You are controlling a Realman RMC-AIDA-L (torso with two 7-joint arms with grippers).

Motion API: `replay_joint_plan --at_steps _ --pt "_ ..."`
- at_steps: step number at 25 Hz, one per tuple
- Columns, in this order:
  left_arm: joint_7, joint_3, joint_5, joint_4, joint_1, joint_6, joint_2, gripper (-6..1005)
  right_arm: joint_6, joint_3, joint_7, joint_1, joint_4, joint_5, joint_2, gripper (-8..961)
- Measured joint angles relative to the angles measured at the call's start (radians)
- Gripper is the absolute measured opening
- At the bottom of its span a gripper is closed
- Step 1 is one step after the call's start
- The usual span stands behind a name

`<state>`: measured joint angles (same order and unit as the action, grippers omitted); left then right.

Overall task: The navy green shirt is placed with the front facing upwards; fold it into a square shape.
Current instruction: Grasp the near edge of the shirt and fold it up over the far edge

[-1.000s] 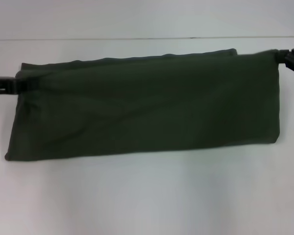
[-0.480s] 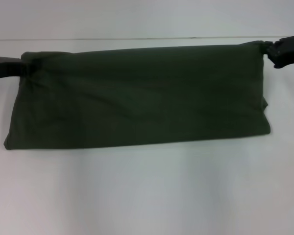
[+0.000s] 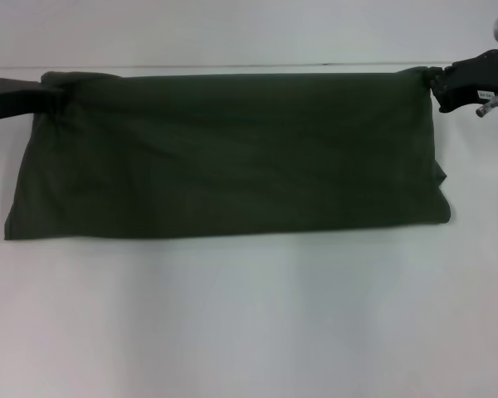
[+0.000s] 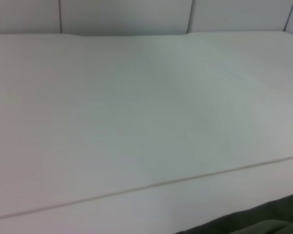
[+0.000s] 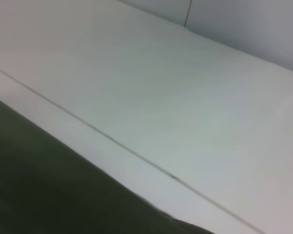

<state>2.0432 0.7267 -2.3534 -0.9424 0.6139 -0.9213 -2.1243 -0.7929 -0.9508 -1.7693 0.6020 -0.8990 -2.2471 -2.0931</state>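
Observation:
My left gripper will let go of the navy green shirt's far corner just in front of the table's thin seam line (image 3: pixel 69 78).
The navy green shirt (image 3: pixel 232 157) lies as a long dark olive band across the white table, folded along its length, with no lettering showing. My left gripper (image 3: pixel 51 93) holds its far left corner and my right gripper (image 3: pixel 432 81) holds its far right corner, both at the far edge of the cloth. The cloth's edge shows in the left wrist view (image 4: pixel 263 225) and fills a corner of the right wrist view (image 5: pixel 49 190).
The white table (image 3: pixel 249 323) runs wide in front of the shirt. A thin seam line (image 3: pixel 232 66) crosses the table just behind the shirt's far edge.
Both grippers have carried the shirt's upper edge away from me toward the table's far side, and the folded band now lies flatter and straighter.

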Motion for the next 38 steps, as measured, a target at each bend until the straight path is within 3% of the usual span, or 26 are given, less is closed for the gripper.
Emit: replay_joint_plan --at_steps 11,21,32,34,38 --pt "0.001 0.053 0.0 0.003 0.015 0.119 -0.026 87 0.154 -0.114 0.022 0.011 0.008 0.037 0.001 14" --pt "0.005 0.13 -0.002 0.049 0.018 0.238 -0.034 88 0.237 -0.122 0.075 0.069 0.121 0.043 0.002 13" --pt "0.003 0.158 0.0 0.123 0.033 0.414 -0.035 90 0.334 -0.115 0.098 0.09 0.192 0.05 0.008 32" --pt "0.003 0.158 -0.001 0.126 0.034 0.428 -0.035 90 0.346 -0.115 0.105 0.09 0.193 0.05 0.008 116" --pt "0.003 0.157 -0.002 0.128 0.035 0.429 -0.029 219 0.353 -0.113 0.103 0.083 0.188 0.051 0.009 263"
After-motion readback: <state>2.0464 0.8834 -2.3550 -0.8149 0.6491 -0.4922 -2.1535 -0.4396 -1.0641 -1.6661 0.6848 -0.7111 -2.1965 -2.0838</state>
